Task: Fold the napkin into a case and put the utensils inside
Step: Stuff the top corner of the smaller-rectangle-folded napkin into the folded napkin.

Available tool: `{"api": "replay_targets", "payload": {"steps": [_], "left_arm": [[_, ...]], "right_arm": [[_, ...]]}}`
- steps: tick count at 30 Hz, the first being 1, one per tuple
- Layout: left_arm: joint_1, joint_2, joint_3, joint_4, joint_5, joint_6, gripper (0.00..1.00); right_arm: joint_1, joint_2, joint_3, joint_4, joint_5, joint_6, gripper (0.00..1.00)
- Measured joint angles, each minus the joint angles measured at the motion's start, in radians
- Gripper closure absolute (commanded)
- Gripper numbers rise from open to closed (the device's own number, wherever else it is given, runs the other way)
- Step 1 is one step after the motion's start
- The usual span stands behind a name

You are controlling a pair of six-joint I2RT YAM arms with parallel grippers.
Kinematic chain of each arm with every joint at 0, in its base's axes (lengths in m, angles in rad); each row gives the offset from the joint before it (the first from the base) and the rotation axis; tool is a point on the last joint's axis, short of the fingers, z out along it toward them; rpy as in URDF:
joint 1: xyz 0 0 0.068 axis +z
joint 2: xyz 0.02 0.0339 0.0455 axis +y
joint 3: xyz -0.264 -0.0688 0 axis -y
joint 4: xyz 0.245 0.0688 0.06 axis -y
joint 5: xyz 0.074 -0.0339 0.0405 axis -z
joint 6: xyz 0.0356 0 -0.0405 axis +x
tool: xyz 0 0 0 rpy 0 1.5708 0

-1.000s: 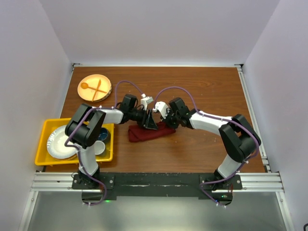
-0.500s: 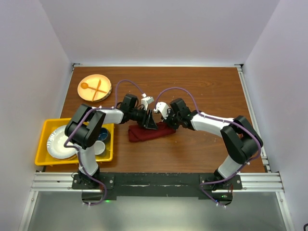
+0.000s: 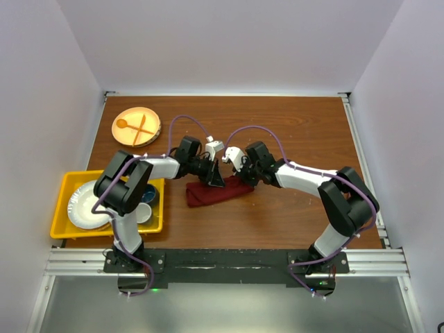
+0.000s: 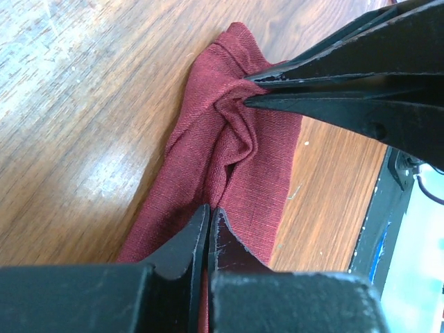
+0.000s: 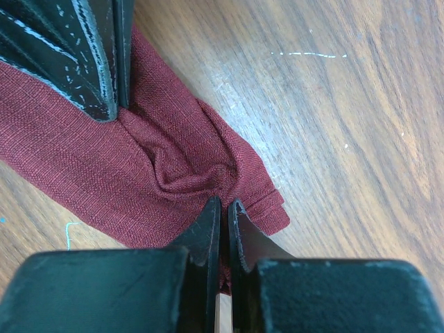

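My left gripper needs to stay where it is while my right gripper opens and pinches the napkin's end fold [image 4: 225,66] again, because the napkin bunches into a twisted fold at my right gripper's fingers.
The maroon napkin [image 3: 214,195] lies on the wooden table as a narrow, wrinkled folded strip. My left gripper [image 3: 217,180] is shut, pinching a ridge of the cloth [image 4: 236,156] near the strip's middle; its tips [image 4: 209,208] meet on the fabric. Facing it, my right gripper [image 3: 240,180] is shut on the napkin's right end [image 5: 159,173], tips [image 5: 224,202] together with cloth between them. Each wrist view shows the other gripper's fingers [image 4: 333,76] [image 5: 104,62] pressed on the cloth. The utensils are in view.
A tan plate [image 3: 149,132] with an orange spoon and fork sits at the back left. A yellow bin [image 3: 61,182] holding a white plate and cups stands at the left edge. Bare wood [image 3: 312,132] lies right of the arms.
My left gripper has closed on the napkin; it stood open half a second ago. The right gripper stayed shut on the cloth and almost still.
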Motion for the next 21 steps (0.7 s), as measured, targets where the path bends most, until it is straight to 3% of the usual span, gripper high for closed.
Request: {"api": "replay_targets", "payload": {"steps": [11, 21], "left_arm": [[-0.002, -0.085, 0.013, 0.02, 0.036, -0.015, 1.0], [0.0, 0.0, 0.02, 0.032, -0.006, -0.021, 1.0]], "right_arm": [[0.0, -0.006, -0.011, 0.019, -0.005, -0.015, 1.0], [0.0, -0.006, -0.013, 0.02, -0.008, -0.023, 1.0]]}}
